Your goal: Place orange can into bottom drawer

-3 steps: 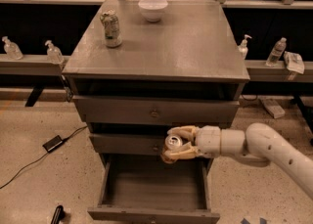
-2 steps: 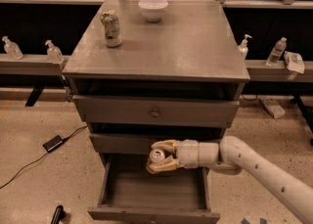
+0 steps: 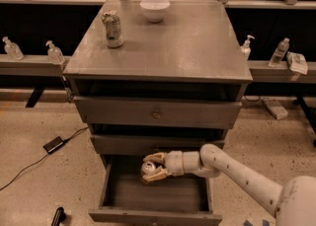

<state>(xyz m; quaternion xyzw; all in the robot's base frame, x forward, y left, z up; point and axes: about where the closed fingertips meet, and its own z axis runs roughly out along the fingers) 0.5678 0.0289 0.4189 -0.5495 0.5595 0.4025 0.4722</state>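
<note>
I will use my gripper to set the orange can down on the bottom drawer's inside (image 3: 136, 184), toward the side nearest the black adapter. The can is now still high above the open part of the drawer.
The bottom drawer (image 3: 158, 198) of the grey cabinet is pulled open, its floor bare. My gripper (image 3: 151, 167) reaches in from the right on a white arm and is shut on the orange can (image 3: 147, 169), whose silver top faces left. It holds the can high above the open part of the drawer.
A green-and-white can (image 3: 113, 29) and a white bowl (image 3: 154, 9) stand on the cabinet top (image 3: 168, 47). The two upper drawers are closed. Plastic bottles (image 3: 54, 52) line side shelves left and right (image 3: 279, 52). A black cable and adapter (image 3: 52, 144) lie on the floor at left.
My gripper has moved left and down with the orange can, from in front of the middle drawer to high over the open part of the bottom drawer.
</note>
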